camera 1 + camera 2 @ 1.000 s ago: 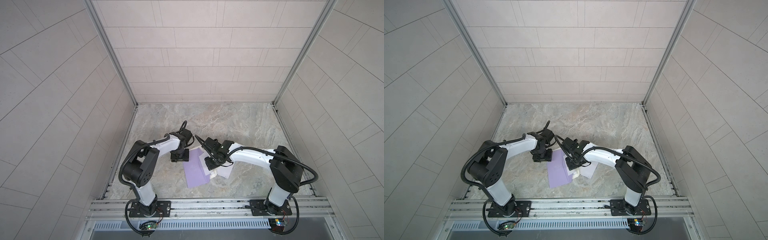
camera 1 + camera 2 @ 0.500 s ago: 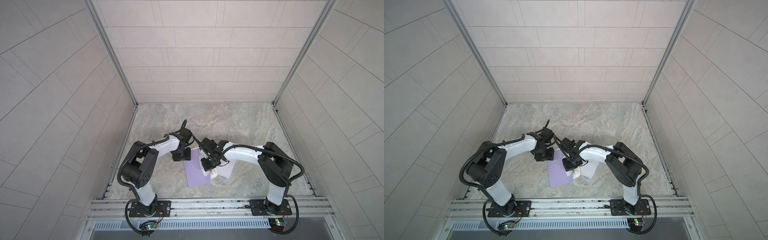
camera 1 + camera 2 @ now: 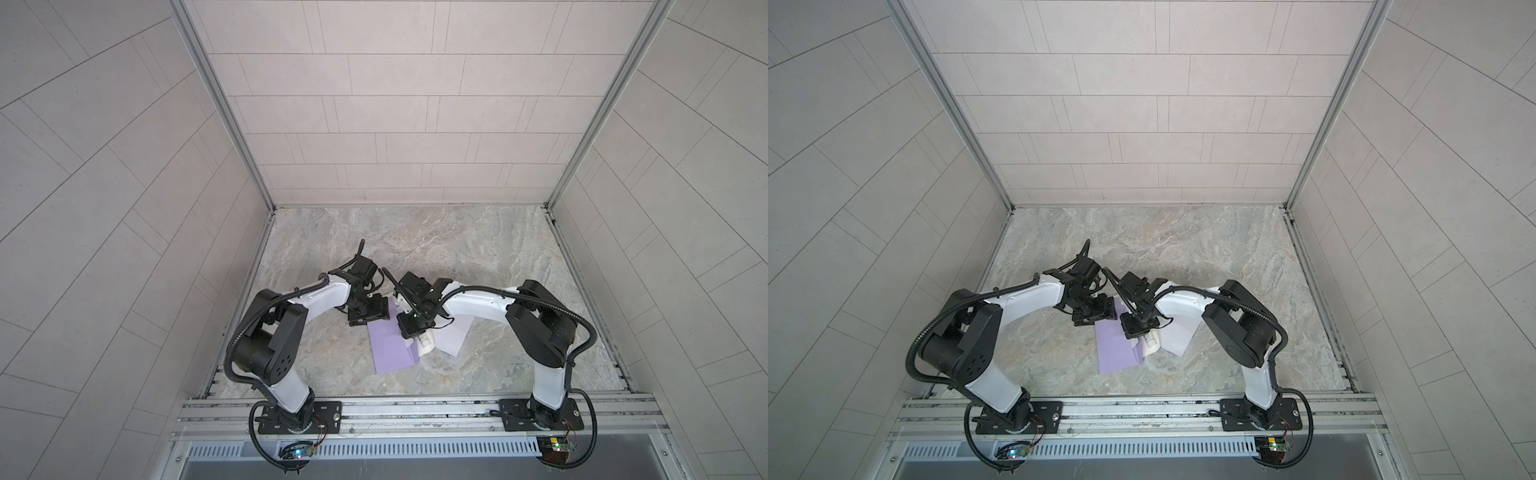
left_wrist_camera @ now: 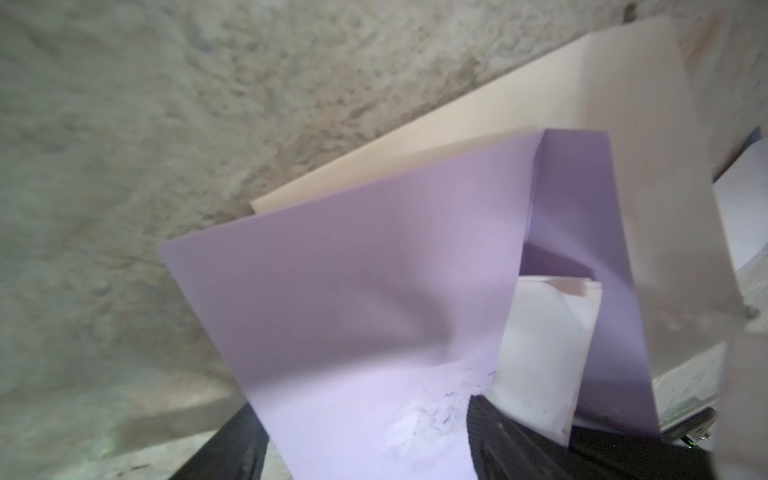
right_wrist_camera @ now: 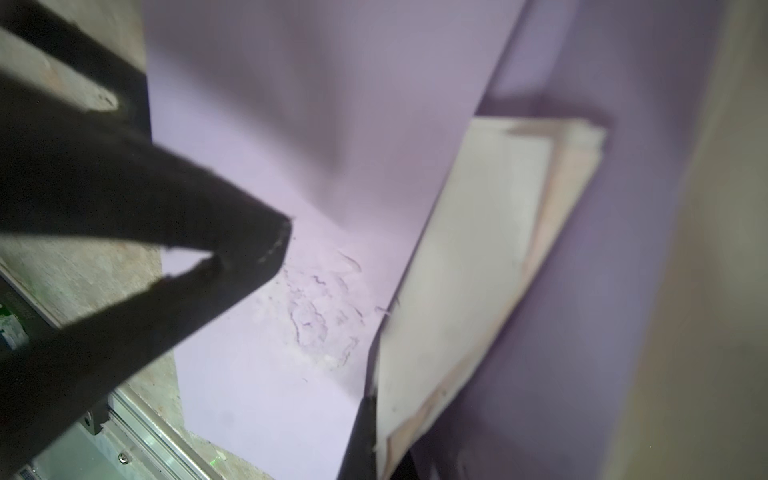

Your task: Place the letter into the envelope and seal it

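Note:
My left gripper needs to pinch the envelope's edge (image 4: 214, 336) opposite the opening, as the letter sits too shallow in that opening, before my right gripper pushes the letter deeper.
A purple envelope (image 3: 392, 347) (image 3: 1115, 353) lies flat on the marble table between both arms. My right gripper (image 3: 409, 330) (image 3: 1133, 328) is shut on the folded white letter (image 3: 426, 344) (image 3: 1151, 343) at the envelope's right edge. In the right wrist view the letter (image 5: 478, 270) reaches under the envelope's front panel (image 5: 311, 124), with one dark finger (image 5: 357, 436) beside it. My left gripper (image 3: 370, 318) (image 3: 1096, 316) sits at the envelope's left edge. In the left wrist view its fingers (image 4: 224, 449) stand wide apart, open, with the envelope (image 4: 353, 291) between them and the letter (image 4: 540, 353) inside the mouth.
A pale sheet of paper (image 3: 453, 334) (image 3: 1177, 338) lies under the right forearm, partly beneath the envelope. Tiled walls close in the table (image 3: 415, 249) on three sides. A metal rail (image 3: 415, 409) with both arm bases runs along the front edge.
My right gripper has edged left and a little forward with the letter, further over the envelope, and its elbow has swung inward. The left arm's elbow has swung outward and its gripper has edged right.

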